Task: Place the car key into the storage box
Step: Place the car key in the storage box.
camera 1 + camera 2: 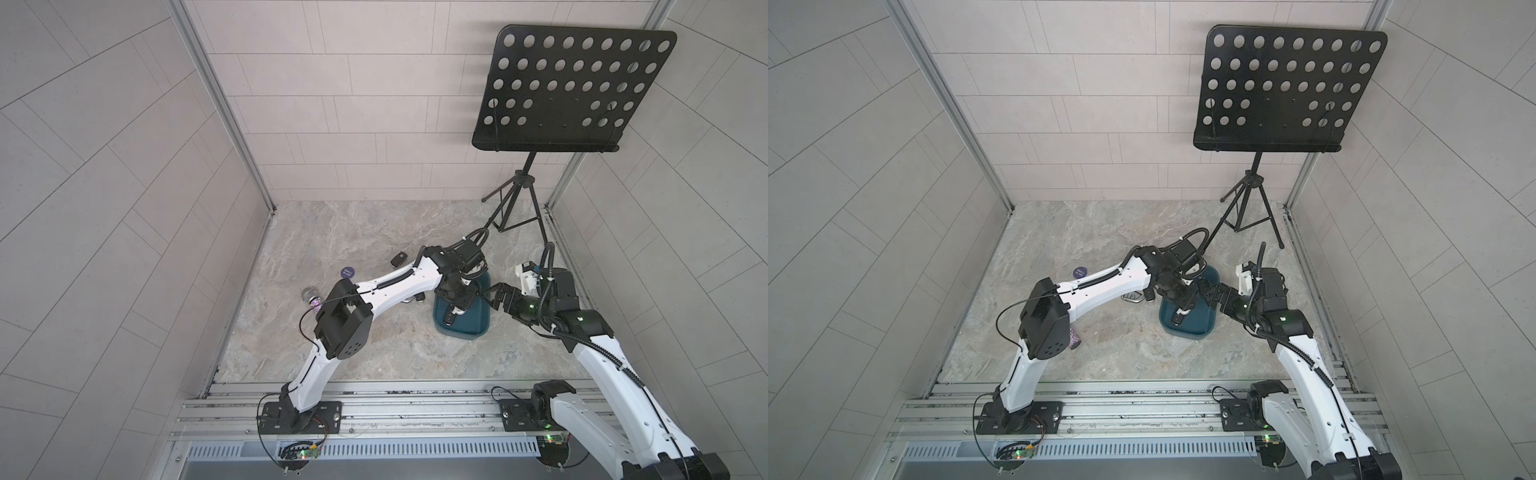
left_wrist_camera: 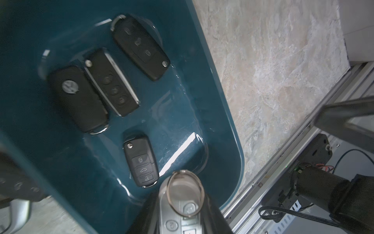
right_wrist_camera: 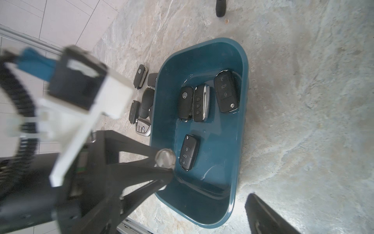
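Note:
The robot's left gripper should release the silver car key, now hanging over the box's near end, beside the black key fob [image 1: 459, 317] [image 2: 173, 143] at the near end of the storage box.
The storage box [image 3: 239, 141] is a dark teal tray on the stone floor, seen in both top views [image 1: 478, 326] [image 1: 1204, 326]. Several black key fobs [image 2: 112, 83] lie inside it. My left gripper [image 2: 183, 204] is shut on a silver car key [image 2: 180, 210] with a metal ring, hanging over the box's near end [image 1: 457, 308]. In the right wrist view the ring end [image 3: 165, 158] sits just left of a black fob [image 3: 189, 152]. My right gripper [image 1: 494, 297] stands open at the box's right rim, with nothing between its jaws; one finger [image 3: 267, 216] shows.
Several more key fobs [image 3: 141, 97] lie on the floor against the box's left side, and one lies farther back [image 1: 399, 258]. A purple disc [image 1: 346, 272] and a microphone [image 1: 311, 296] are at the left. A black music stand [image 1: 573, 87] rises at the back right.

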You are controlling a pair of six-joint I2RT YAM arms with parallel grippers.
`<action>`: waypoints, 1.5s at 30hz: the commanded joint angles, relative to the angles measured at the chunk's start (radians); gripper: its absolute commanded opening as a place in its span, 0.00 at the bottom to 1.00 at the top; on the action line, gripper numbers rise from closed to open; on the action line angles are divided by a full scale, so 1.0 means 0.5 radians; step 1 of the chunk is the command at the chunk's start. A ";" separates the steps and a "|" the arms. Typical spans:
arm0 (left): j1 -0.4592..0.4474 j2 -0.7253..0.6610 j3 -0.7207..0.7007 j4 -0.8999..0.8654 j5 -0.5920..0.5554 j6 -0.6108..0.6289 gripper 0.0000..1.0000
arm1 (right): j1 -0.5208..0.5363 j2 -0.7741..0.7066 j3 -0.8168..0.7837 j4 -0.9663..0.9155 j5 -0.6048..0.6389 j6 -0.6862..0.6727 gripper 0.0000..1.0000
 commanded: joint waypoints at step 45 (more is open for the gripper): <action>0.113 0.103 0.232 -0.055 -0.233 -0.219 0.53 | -0.007 0.023 0.021 0.049 -0.100 -0.017 1.00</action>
